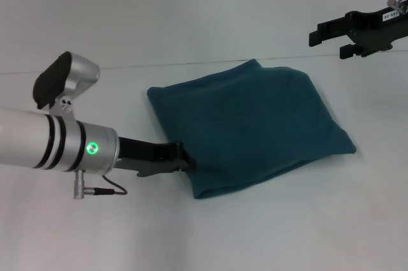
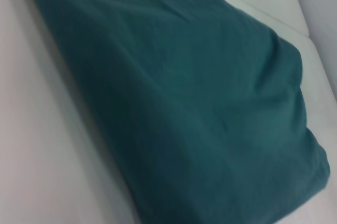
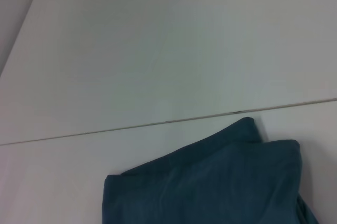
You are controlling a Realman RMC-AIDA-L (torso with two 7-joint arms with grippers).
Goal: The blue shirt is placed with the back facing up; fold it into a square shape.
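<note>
My left gripper is by the near corner of the blue shirt, which lies slanted. Next, I take the shirt's side edge nearer its middle (image 1: 171,127) and turn the shirt straight.
The blue shirt (image 1: 248,127) lies folded into a thick, roughly square packet in the middle of the white table, plain side up, with no lettering showing. My left gripper (image 1: 186,161) is low at the packet's near-left corner, touching its edge. In the left wrist view the shirt (image 2: 200,108) fills most of the picture, lying flat. My right gripper (image 1: 328,43) hangs open above the far right of the table, apart from the cloth. The right wrist view shows the shirt's (image 3: 221,182) far corner from above.
The white table (image 1: 287,233) extends all around the packet. A thin seam (image 1: 127,67) runs across the table just behind the shirt. My left forearm (image 1: 57,143) reaches in from the left side.
</note>
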